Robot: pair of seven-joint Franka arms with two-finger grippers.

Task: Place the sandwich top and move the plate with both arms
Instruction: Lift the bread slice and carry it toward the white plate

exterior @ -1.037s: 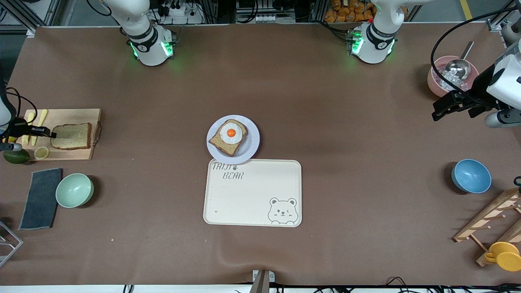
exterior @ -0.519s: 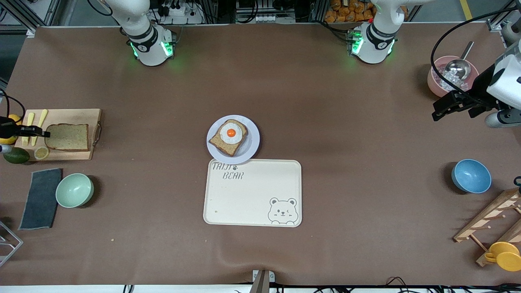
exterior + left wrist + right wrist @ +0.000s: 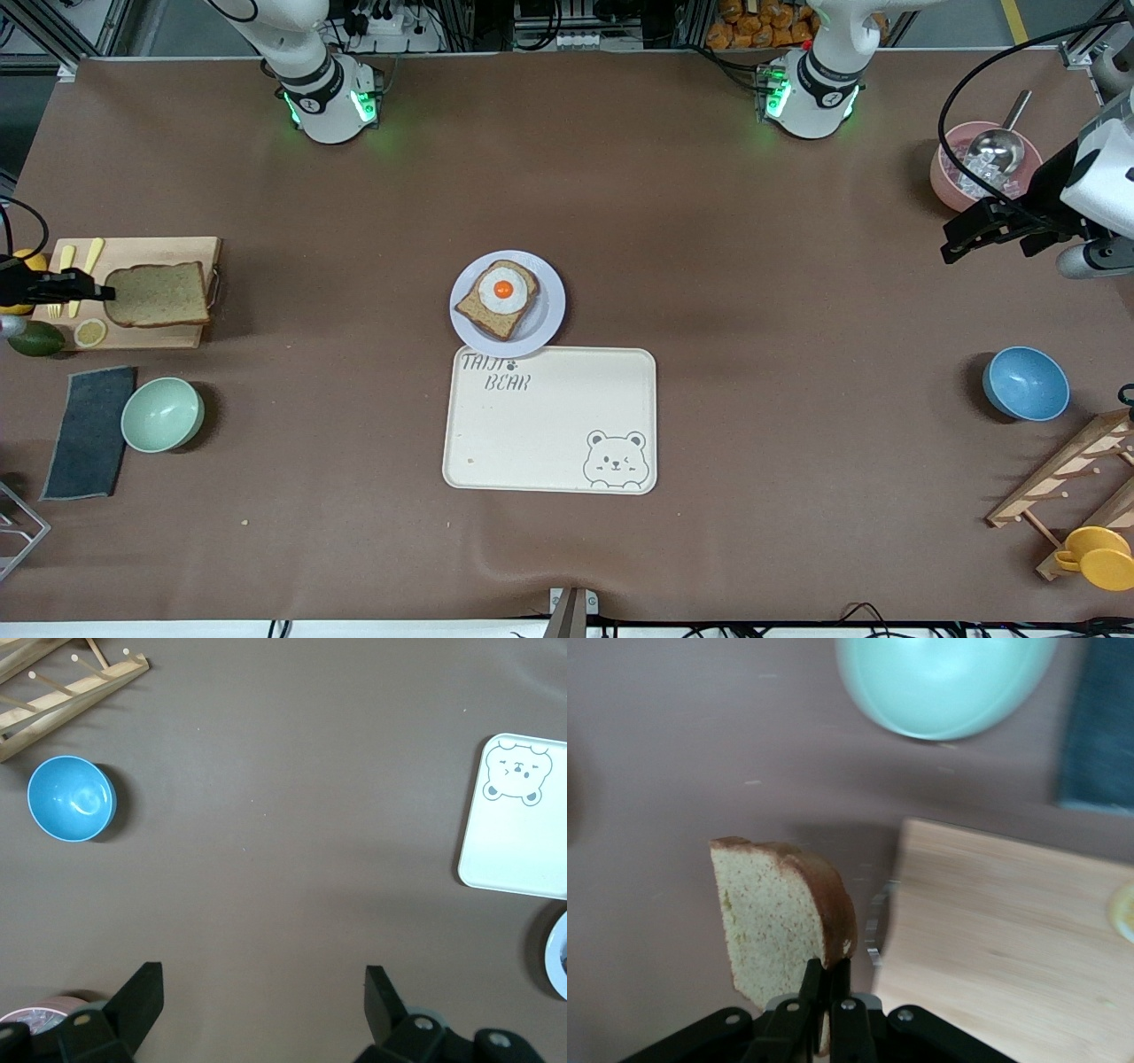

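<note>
My right gripper needs to set the sandwich top down over the egg-topped slice on the pale plate point(image 3: 493, 304). The sandwich top is lifted over the cutting board.
My right gripper point(image 3: 99, 291) is shut on the sandwich top point(image 3: 158, 294), a plain brown bread slice, and holds it lifted over the wooden cutting board point(image 3: 182, 334) at the right arm's end of the table. In the right wrist view the fingers point(image 3: 830, 979) pinch the slice point(image 3: 775, 921) by its crust edge. The pale plate point(image 3: 547, 308) sits mid-table with an egg-topped slice point(image 3: 498, 299) on it. My left gripper point(image 3: 950, 247) is open and empty, in the air by the pink bowl; its fingertips point(image 3: 142, 992) stand wide apart.
A cream bear-print tray point(image 3: 549, 419) lies just nearer the camera than the plate. A mint bowl point(image 3: 162, 414) and dark cloth point(image 3: 89, 431) lie near the board. Pink bowl with scoop point(image 3: 985, 162), blue bowl point(image 3: 1025, 383) and wooden rack point(image 3: 1067, 483) sit at the left arm's end.
The right gripper has lifted the bread slice off the cutting board and shifted it slightly toward the table's middle. The left arm has not moved.
</note>
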